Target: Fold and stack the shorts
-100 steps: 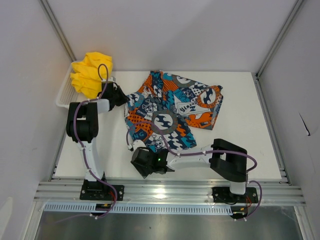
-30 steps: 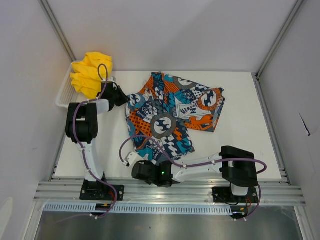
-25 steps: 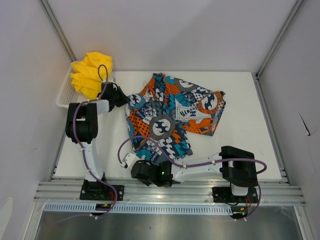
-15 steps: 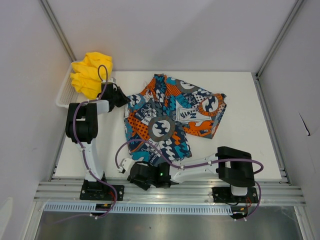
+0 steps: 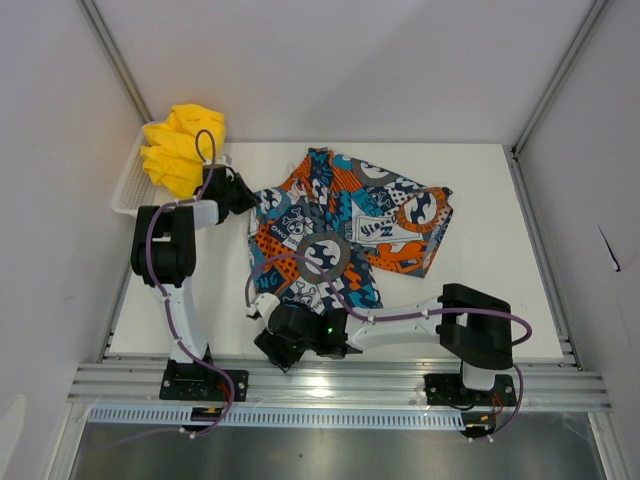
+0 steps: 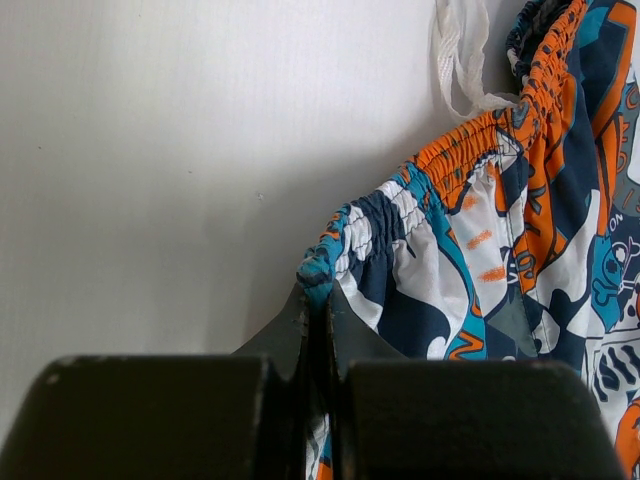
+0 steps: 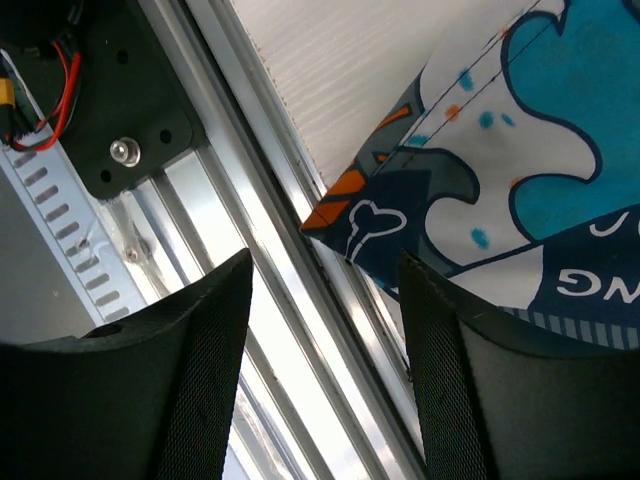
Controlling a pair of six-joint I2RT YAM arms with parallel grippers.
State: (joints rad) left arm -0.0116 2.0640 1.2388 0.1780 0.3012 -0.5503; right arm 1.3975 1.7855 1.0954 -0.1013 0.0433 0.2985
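Observation:
The shorts' near leg splays toward the rail, so next my right gripper pinches the near hem corner [image 7: 328,222] and carries it over onto the other leg.
The printed shorts [image 5: 345,235] lie spread on the white table, waistband to the left. My left gripper [image 5: 243,196] is shut on the gathered waistband corner [image 6: 318,272]; its closed fingers [image 6: 290,325] pinch the blue cloth. My right gripper [image 5: 268,338] hovers open at the table's front edge. Its fingers [image 7: 200,350] stand wide apart with nothing between them. The shorts' near hem corner [image 7: 345,232] lies free just beyond them. The yellow shorts [image 5: 180,145] sit bunched in the basket [image 5: 128,188] at the back left.
An aluminium rail [image 5: 400,380] runs along the table's near edge, and in the right wrist view this rail [image 7: 250,250] lies directly under the open fingers. A white drawstring [image 6: 455,60] lies by the waistband. Grey walls enclose the table.
My right gripper has opened and let go of the printed shorts' near hem corner, which now lies at the front edge. The left gripper has kept its grip and place.

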